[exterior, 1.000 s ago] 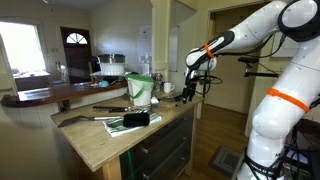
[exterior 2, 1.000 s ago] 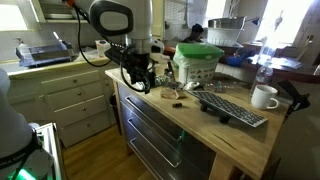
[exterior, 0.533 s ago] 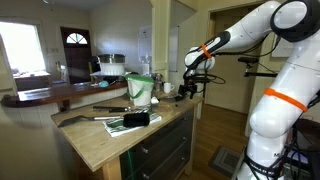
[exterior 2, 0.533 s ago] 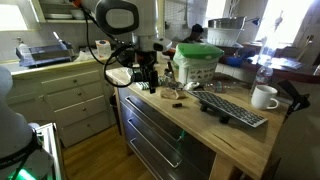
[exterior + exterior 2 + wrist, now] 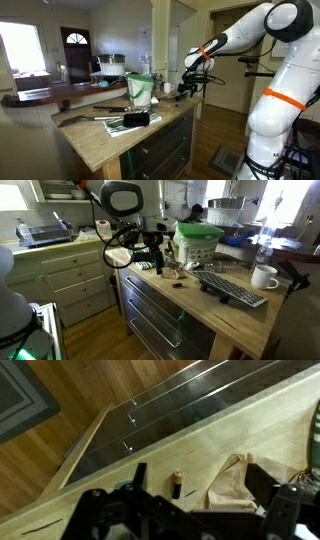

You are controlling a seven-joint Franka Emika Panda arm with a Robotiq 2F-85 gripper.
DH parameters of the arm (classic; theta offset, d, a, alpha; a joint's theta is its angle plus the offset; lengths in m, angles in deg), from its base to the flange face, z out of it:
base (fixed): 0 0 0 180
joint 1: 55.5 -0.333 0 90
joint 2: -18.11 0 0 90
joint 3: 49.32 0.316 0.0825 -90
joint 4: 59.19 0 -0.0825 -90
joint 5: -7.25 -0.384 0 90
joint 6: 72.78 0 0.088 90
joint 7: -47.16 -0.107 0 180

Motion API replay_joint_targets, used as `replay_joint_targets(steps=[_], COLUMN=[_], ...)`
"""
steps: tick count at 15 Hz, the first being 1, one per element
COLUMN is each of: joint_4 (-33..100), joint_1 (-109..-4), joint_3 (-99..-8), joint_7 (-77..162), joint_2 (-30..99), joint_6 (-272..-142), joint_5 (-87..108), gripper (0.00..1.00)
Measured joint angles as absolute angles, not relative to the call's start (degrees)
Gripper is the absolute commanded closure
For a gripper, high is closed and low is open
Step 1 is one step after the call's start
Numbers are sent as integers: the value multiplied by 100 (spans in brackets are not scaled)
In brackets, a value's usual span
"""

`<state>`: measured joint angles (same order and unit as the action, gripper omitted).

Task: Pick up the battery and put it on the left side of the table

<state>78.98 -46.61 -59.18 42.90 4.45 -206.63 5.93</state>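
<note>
The dark body of the battery (image 5: 181,98) (image 5: 177,488), next to its copper-coloured end and near the crumpled brown paper, will be gripped by my gripper.
The battery (image 5: 175,483), small and dark with a copper-coloured end, lies on the light tan table (image 5: 120,480) near its edge. In the wrist view my gripper (image 5: 200,482) is open and empty, hovering above the table. The battery lies between its two dark fingers (image 5: 138,475), nearer the left one. A crumpled brown paper (image 5: 232,478) lies right beside the battery. In both exterior views the gripper (image 5: 187,90) (image 5: 152,262) hangs over the end of the table (image 5: 100,142) (image 5: 225,315). The battery shows there as a small dark thing on the table.
A white basket with a green lid (image 5: 197,242) (image 5: 141,90), a black keyboard (image 5: 232,288) and a white mug (image 5: 264,277) stand on the table. Dark drawers (image 5: 190,410) lie below the table's edge, above a wooden floor (image 5: 60,430).
The arm has stayed over the table's end, turning its gripper above the small things near the basket. The gripper stays open.
</note>
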Motion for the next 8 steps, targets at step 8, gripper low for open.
replay_joint_targets(steps=[8], joint_4=[7946], joint_1=[-4627], joint_3=[-5917], joint_7=[4140], joint_2=[878], joint_6=[-21777], joint_5=[589], gripper=[0])
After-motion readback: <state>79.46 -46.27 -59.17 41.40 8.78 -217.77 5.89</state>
